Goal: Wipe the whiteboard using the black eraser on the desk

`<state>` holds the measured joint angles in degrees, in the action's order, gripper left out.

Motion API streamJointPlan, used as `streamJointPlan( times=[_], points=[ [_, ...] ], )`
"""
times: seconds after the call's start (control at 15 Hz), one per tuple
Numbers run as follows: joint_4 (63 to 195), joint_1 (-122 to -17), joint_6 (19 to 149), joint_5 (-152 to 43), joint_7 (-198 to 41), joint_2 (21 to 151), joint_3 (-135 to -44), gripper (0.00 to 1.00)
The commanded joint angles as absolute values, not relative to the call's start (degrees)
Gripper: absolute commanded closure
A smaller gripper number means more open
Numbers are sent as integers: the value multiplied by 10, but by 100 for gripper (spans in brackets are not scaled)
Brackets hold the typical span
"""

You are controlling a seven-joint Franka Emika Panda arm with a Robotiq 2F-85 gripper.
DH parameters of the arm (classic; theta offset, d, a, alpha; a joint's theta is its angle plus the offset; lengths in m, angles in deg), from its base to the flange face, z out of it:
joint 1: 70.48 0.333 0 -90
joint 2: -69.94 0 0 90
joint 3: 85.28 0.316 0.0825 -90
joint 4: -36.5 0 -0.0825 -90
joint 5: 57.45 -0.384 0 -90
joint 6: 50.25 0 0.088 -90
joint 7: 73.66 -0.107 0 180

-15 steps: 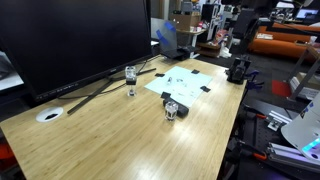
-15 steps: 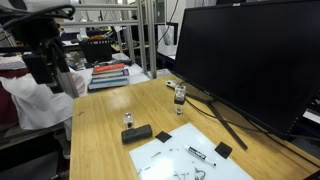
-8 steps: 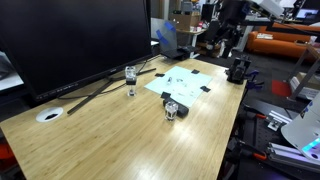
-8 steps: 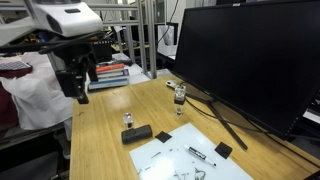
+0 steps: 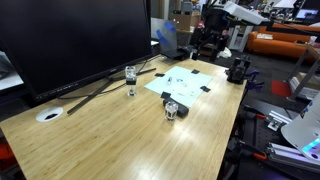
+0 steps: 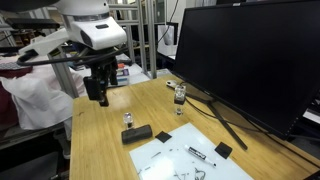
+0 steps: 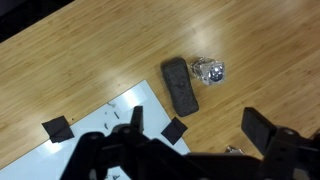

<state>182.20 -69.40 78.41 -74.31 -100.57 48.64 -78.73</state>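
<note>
Next, my gripper moves down to the black eraser's middle [image 5: 177, 103] [image 7: 180, 88], beside the small clear glass-like object, and closes there across the eraser's long sides.
The whiteboard [image 5: 185, 82] lies flat on the light wooden desk [image 5: 110, 140], with black tabs at its edges and faint dark marks; it also shows in an exterior view [image 6: 190, 160] and in the wrist view [image 7: 95, 135]. The black eraser [image 6: 137, 133] lies on the desk just beside the board's edge, and the wrist view [image 7: 180, 85] shows it too. In an exterior view it is a small dark shape [image 5: 170, 100]. My gripper [image 7: 198, 125] is open and empty. It hangs high above the eraser and the board's corner, near the desk's edge [image 6: 97, 92], [image 5: 207, 42].
A small clear glass-like object [image 7: 209, 71] stands right beside the eraser. A taller clear glass [image 6: 180, 97] stands near the foot of the big black monitor [image 6: 250, 60]. A white round disc [image 5: 49, 114] lies at the far end. Cluttered benches lie beyond the desk's edge.
The arm has swung in from beyond the desk's edge and come lower, so the gripper is now over the desk's end. Nothing on the desk has moved.
</note>
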Motion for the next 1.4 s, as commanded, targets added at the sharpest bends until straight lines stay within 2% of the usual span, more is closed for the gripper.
streamJointPlan(
  times=[0.0,0.33,0.6,1.33],
  points=[
    [1822,-693,783,-742,-1006,484,-788,0],
    [1803,-694,820,-750,-987,523,-795,0],
    [1749,-693,859,-750,-970,626,-809,0],
    [1578,-670,770,-708,-844,897,-802,0]
  ],
)
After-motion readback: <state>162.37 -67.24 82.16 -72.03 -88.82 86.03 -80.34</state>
